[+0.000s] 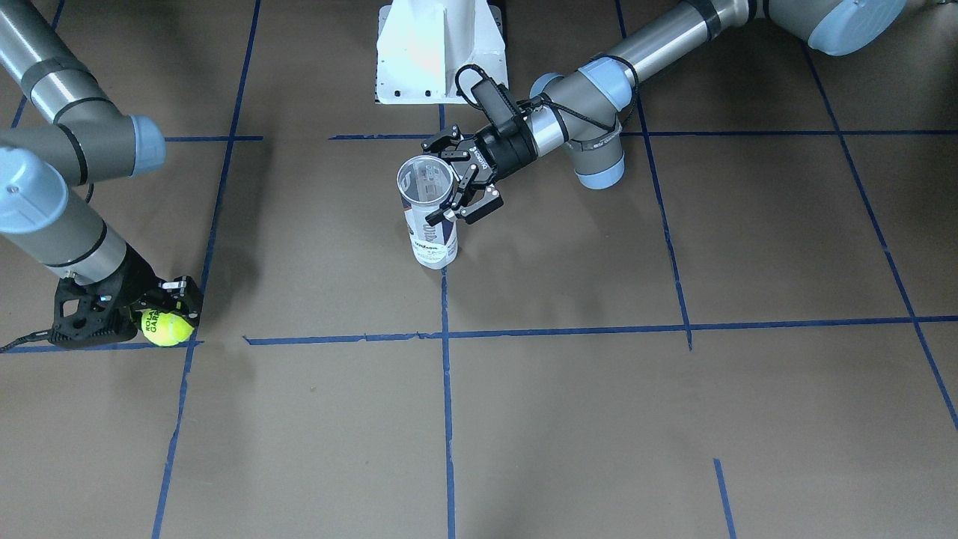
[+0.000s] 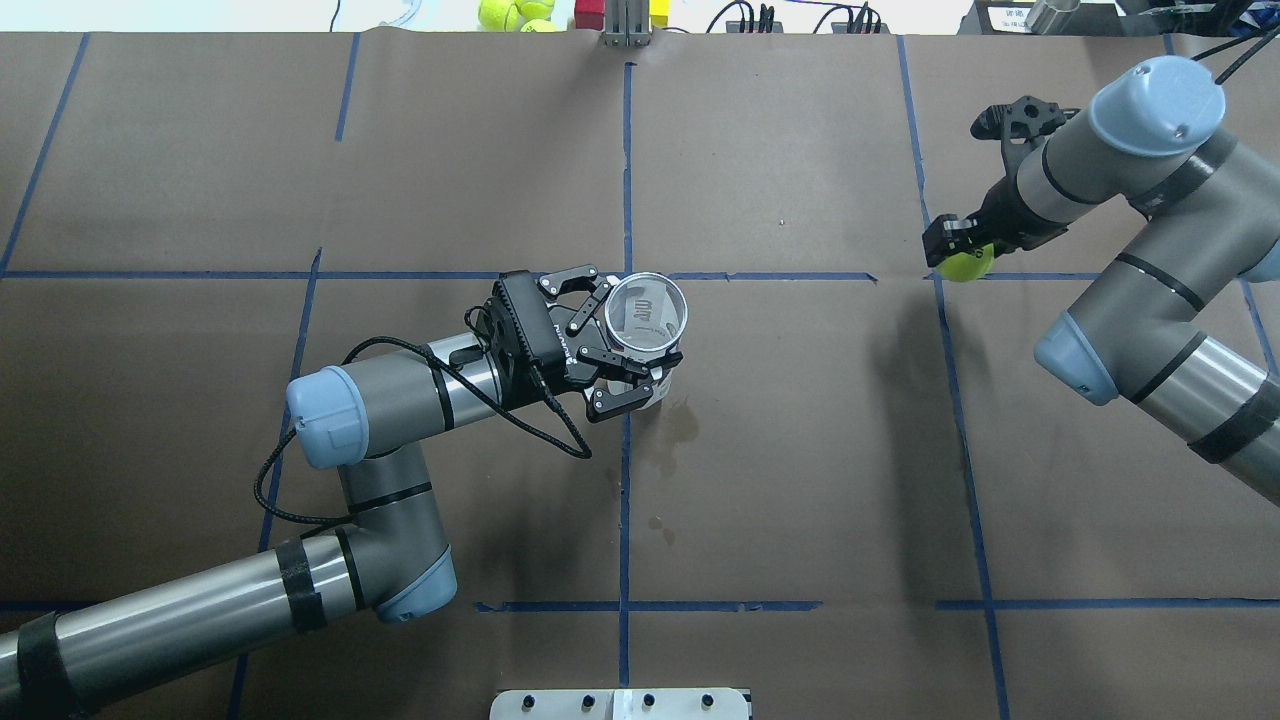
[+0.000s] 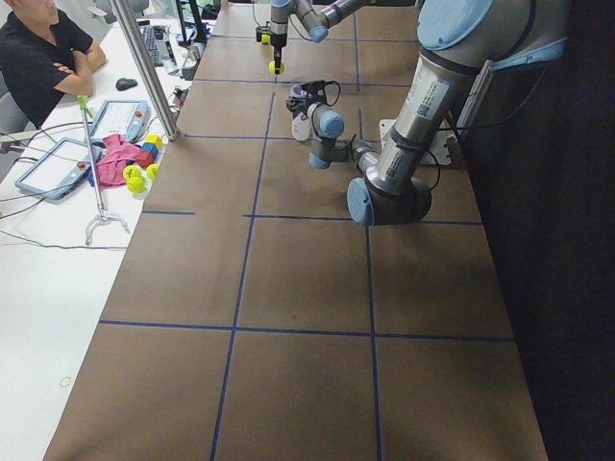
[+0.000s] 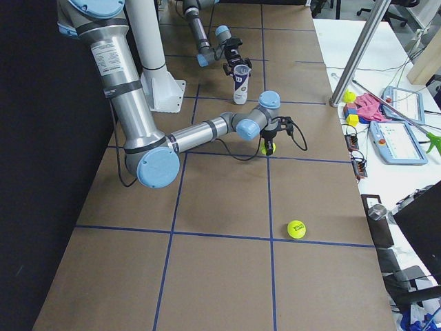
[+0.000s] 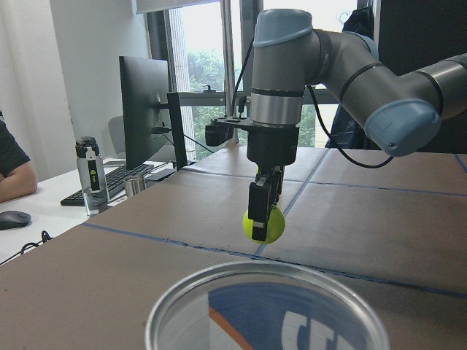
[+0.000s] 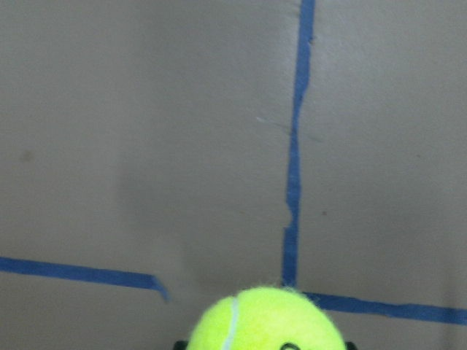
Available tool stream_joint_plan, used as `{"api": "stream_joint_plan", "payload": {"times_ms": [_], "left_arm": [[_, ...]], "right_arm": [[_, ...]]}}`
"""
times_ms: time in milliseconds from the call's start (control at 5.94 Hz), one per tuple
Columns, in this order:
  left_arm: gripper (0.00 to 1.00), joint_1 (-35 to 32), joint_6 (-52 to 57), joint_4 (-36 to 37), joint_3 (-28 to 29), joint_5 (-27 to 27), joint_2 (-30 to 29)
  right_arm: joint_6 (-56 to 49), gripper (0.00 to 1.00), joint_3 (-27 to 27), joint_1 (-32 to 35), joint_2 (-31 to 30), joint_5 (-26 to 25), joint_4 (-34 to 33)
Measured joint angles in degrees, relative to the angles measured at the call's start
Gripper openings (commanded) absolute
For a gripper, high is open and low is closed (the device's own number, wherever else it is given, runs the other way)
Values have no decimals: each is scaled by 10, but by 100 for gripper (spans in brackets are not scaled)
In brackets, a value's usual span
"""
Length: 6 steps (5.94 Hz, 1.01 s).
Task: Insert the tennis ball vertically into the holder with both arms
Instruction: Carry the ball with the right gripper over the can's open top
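The tennis ball will come to rest inside the bottom of the upright holder (image 1: 432,237) after I let it go from my right gripper above the holder's opening.
The holder (image 1: 432,224) is a clear Wilson can that stands upright with its mouth open near the table's middle (image 2: 648,312). My left gripper (image 1: 455,178) is at its upper part with the jaws spread wide, one on each side of the rim (image 2: 620,342). The left wrist view shows the open rim (image 5: 266,310) just below the camera. The tennis ball (image 1: 168,328) is neon yellow-green with black print. My right gripper (image 1: 176,307) is shut on it far to the right (image 2: 958,255), at or just above the table on a blue tape crossing. The ball (image 6: 266,321) fills the bottom of the right wrist view.
A second tennis ball (image 4: 296,229) lies loose on the table near its right end. More balls (image 2: 510,12) and coloured blocks (image 4: 351,110) lie beyond the far edge. The white robot base (image 1: 441,52) stands behind the can. An operator (image 3: 38,58) sits at the side desk.
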Motion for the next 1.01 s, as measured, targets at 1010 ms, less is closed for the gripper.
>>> {"api": "stream_joint_plan", "payload": {"times_ms": [1010], "left_arm": [[83,1,-12,-5,-7,1,9]], "right_arm": [[333,2,202,-142,186,-92,-239]]}}
